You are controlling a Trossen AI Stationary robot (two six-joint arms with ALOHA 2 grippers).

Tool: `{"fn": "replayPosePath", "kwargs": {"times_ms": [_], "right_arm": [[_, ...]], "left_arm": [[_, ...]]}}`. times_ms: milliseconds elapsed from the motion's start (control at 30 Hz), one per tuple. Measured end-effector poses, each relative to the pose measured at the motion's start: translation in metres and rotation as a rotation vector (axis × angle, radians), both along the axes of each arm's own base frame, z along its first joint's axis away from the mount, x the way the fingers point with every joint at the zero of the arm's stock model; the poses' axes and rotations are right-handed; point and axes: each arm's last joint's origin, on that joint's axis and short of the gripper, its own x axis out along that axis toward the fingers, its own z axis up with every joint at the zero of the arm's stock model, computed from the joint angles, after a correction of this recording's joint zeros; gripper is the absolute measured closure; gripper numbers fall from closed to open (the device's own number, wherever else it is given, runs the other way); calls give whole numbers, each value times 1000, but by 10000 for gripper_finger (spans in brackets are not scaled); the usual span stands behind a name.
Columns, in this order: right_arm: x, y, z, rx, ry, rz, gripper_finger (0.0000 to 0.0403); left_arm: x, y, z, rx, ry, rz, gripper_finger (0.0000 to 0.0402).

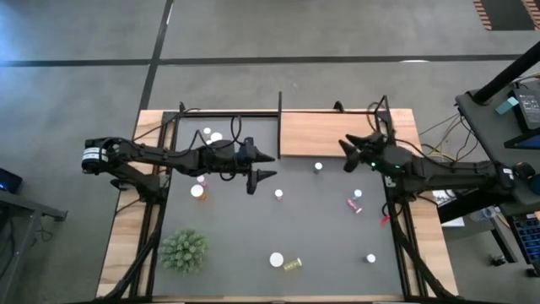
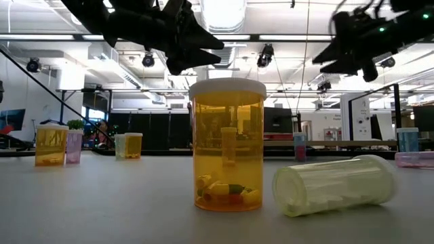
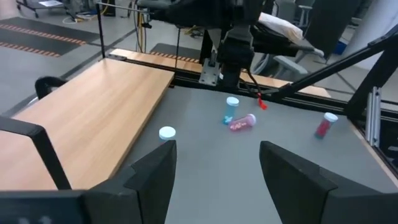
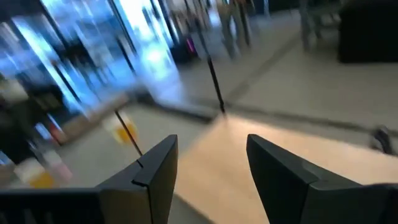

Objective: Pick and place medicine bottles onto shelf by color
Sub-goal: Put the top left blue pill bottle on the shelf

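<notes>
The white cap [image 1: 318,165] of the medicine bottle standing just in front of the light-brown shelf should be gripped next by my right gripper.
Small white-capped medicine bottles stand scattered on the dark mat [image 1: 321,228]. One [image 1: 319,167] stands just in front of the shelf, one [image 1: 278,194] at mid-mat, and an orange one [image 1: 198,192] at the left. A pink one [image 1: 354,205] lies on its side at the right. Near the front edge an orange bottle [image 2: 228,154] stands upright beside a yellow-green one [image 2: 336,184] lying on its side. The light-brown shelf [image 1: 329,133] lies at the far edge. My left gripper [image 1: 268,165] hovers open above mid-mat, its fingers level. My right gripper [image 1: 348,154] hovers open by the shelf's near right corner.
A spiky green plant [image 1: 184,251] sits at the near left of the mat. Black frame rails [image 1: 396,219] run along the mat's sides. Two more bottles [image 1: 211,134] stand at the far left. A blue bottle [image 3: 231,109] and a red one [image 3: 324,124] stand toward the right side.
</notes>
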Motion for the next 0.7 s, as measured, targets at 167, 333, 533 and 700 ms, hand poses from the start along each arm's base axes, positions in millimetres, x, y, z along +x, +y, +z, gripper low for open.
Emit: {"fn": "replayPosePath", "kwargs": {"times_ms": [167,333,533,700], "right_arm": [[13,-1,10,127,216,-4,214],[27,-2,13,200,388,-41,179],[46,-3,9,303,442,-64,149],[60,-4,-5,401,478,-67,149]], "left_arm": [[0,2,0,9,1,12,188],[-1,7,0,16,1,55,188],[-2,14,0,15,-1,80,188],[-2,16,0,16,-3,86,188]]}}
